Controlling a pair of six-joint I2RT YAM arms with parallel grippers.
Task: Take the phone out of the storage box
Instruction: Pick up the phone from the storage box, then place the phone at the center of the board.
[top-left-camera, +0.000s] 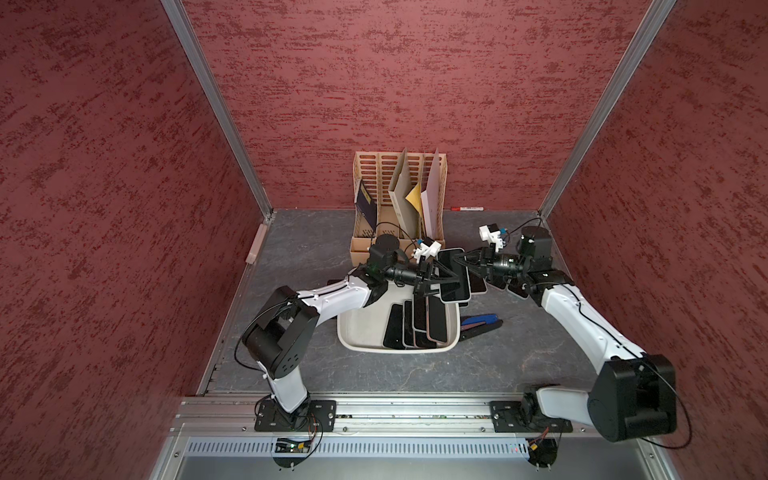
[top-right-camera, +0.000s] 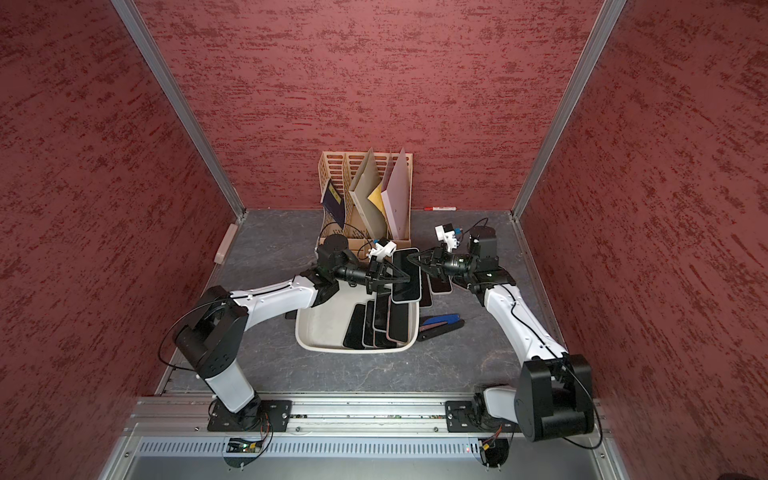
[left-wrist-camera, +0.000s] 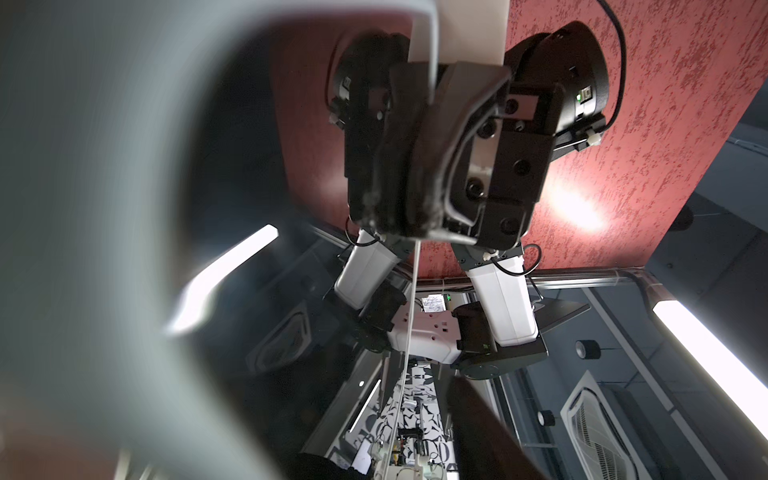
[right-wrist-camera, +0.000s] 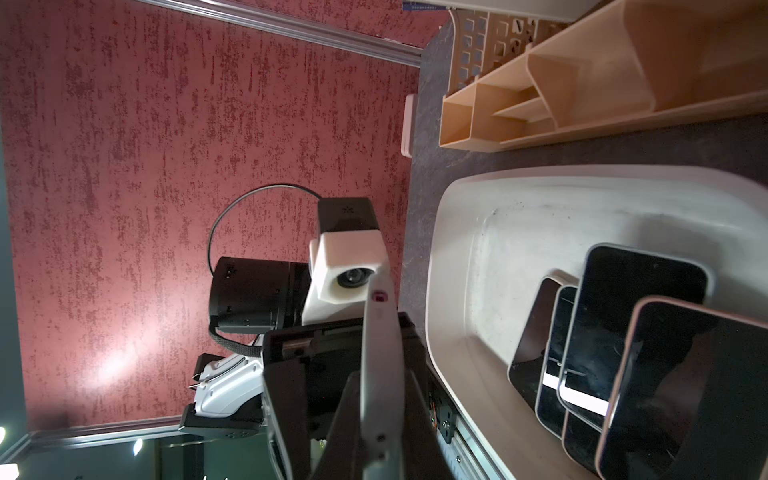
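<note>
The robot's right gripper should release the pale-cased phone, now tilted above the storage box's far end, on the table (top-left-camera: 540, 300) beside the phone that is farthest from the storage box.
A dark-screened phone (top-left-camera: 455, 274) (top-right-camera: 406, 274) hangs tilted above the far end of the off-white storage box (top-left-camera: 399, 350) (top-right-camera: 353, 349). My right gripper (top-left-camera: 457, 261) (top-right-camera: 409, 258) is shut on the phone's right edge. In the right wrist view both its fingers press the silver edge of the phone (right-wrist-camera: 378, 324). My left gripper (top-left-camera: 446, 277) (top-right-camera: 397, 277) is at the phone's left side with its jaws open. In the left wrist view its finger (left-wrist-camera: 490, 428) stands apart from the phone's thin edge (left-wrist-camera: 409, 332). Several more phones (top-left-camera: 415, 324) (right-wrist-camera: 623, 332) lean overlapped in the box's right half.
A beige slotted file rack (top-left-camera: 399, 199) with folders stands behind the box. A red marker (top-left-camera: 467, 208) lies by the back wall. A blue-handled tool (top-left-camera: 482, 322) lies right of the box. More phones (top-left-camera: 478, 286) lie on the table under the right arm.
</note>
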